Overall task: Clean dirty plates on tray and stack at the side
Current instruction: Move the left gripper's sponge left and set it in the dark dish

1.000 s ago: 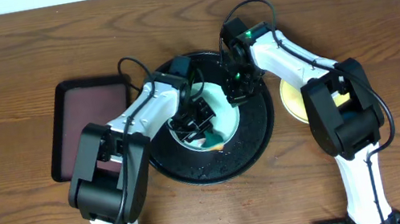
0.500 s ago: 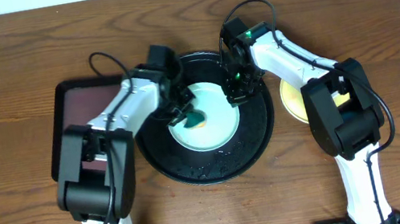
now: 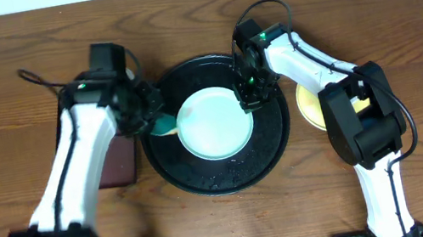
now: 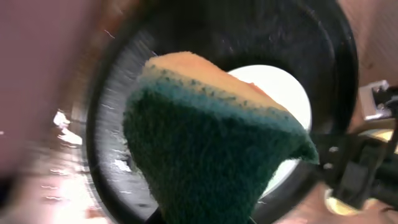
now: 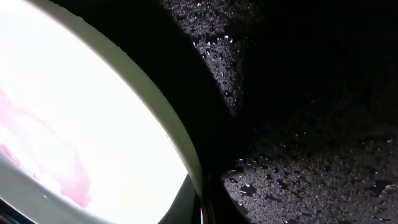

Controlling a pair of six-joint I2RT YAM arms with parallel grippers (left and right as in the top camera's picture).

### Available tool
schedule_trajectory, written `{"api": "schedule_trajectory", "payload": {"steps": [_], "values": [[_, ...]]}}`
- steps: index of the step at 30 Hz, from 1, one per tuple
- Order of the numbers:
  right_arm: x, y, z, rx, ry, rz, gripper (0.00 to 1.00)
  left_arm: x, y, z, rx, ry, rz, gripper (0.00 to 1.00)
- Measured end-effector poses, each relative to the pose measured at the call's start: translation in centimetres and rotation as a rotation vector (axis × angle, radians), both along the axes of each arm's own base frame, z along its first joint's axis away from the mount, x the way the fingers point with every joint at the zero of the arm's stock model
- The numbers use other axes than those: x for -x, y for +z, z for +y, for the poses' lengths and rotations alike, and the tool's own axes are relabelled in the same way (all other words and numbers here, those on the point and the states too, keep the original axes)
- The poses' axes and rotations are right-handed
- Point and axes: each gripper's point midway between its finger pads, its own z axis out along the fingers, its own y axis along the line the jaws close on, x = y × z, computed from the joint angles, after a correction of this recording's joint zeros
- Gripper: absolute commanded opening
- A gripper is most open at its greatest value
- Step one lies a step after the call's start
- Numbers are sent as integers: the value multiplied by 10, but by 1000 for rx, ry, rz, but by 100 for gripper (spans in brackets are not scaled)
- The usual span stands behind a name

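Note:
The robot's left gripper needs to release the green and yellow sponge, now over the black tray's rim, on the dark brown rectangular tray (image 3: 107, 145), next to the black tray.
A pale mint plate (image 3: 213, 127) lies in the middle of the round black tray (image 3: 272, 147). My right gripper (image 3: 249, 99) is shut on the plate's right rim. In the right wrist view the plate (image 5: 81, 93) shows red smears by the wet tray floor (image 5: 311, 124). My left gripper (image 3: 156, 121) is shut on a green and yellow sponge (image 3: 165, 127) over the tray's left rim, off the plate. The sponge (image 4: 211, 143) fills the left wrist view and hides the fingers. A pale yellow plate (image 3: 309, 106) lies right of the tray, half hidden by the right arm. I cannot make out a second mint plate.
A dark brown rectangular tray (image 3: 116, 164) lies left of the black tray, mostly under my left arm. The wooden table (image 3: 404, 34) spreads around both trays. Water drops cover the black tray floor.
My left gripper has carried the sponge off the plate to the left, to the tray's left rim. The plate is now uncovered. The right gripper has stayed at the plate's rim.

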Motion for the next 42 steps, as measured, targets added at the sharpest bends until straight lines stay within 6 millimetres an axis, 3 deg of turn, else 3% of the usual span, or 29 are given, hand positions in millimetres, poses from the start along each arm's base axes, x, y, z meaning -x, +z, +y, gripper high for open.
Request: {"api": "schedule_trajectory", "payload": {"steps": [4,10,16,24,25,27,28,29,30,38,42], "values": [[0,0,0,0,0,0,1,1,9,30,-202,-93,-73,7],[0,0,0,0,3,-1,1,-3,0,80,-501,-121,-51,7],[0,0,0,-1,4,-1,2,-8,-29,115,-620,-101,46,7],[0,0,0,-1,4,-1,1,-23,-79,129,-656,-126,129,8],[0,0,0,0,4,-1,2,-22,-84,130,-655,-131,142,10],[0,0,0,-1,4,-1,4,-20,-93,132,-656,-145,169,32],[0,0,0,-1,3,-1,7,-19,-95,133,-656,-148,176,47],[0,0,0,-1,3,-2,13,-18,-96,134,-656,-147,180,68],[0,-1,0,0,1,0,16,-18,-96,136,-657,-144,183,72],[1,0,3,-16,8,3,18,-13,-96,138,-628,-140,199,73],[1,0,3,-16,8,3,14,-11,-78,132,-595,-137,163,73]]}}
